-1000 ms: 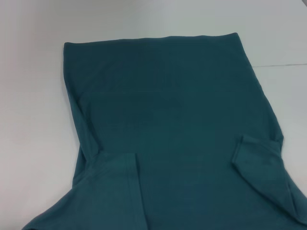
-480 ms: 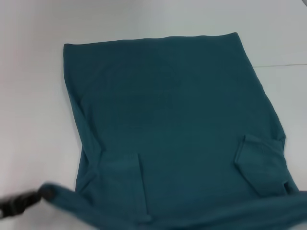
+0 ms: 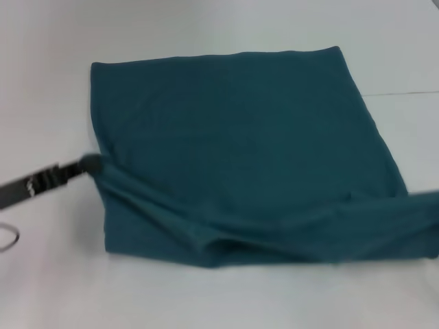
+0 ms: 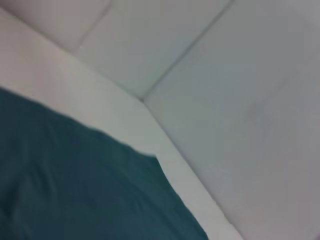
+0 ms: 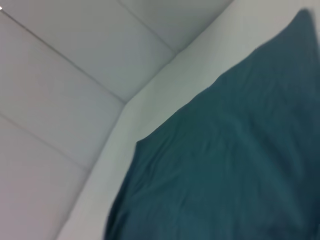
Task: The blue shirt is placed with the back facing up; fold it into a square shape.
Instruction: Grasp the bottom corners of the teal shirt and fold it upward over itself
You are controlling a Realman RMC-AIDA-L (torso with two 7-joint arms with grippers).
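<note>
The robot's left gripper needs to release the lifted corner, now raised above the white table, on the blue shirt's flat back, just short of its far corner [image 3: 119, 105].
The blue shirt [image 3: 240, 130] lies plain side up on the white table [image 3: 206, 301]. Its near part is raised and doubled toward the far hem, forming a sagging fold [image 3: 226, 240] across the front. My left gripper [image 3: 90, 164] reaches in from the left on a dark arm and is shut on the shirt's lifted left corner. The lifted right corner [image 3: 425, 202] stretches to the picture's right edge, and the right gripper is out of view there. Both wrist views show only teal shirt cloth [image 4: 75, 190] [image 5: 225, 165] against the table and pale wall panels.
A thin seam line [image 3: 405, 93] crosses the table at the right. A thin wire loop [image 3: 8, 238] shows at the left edge below my left arm. White tabletop surrounds the shirt on the far, left and near sides.
The near part of the shirt, with both folded-in sleeves, has been lifted and carried toward the far hem. My left gripper came into view at the lower left and moved farther away with the corner.
</note>
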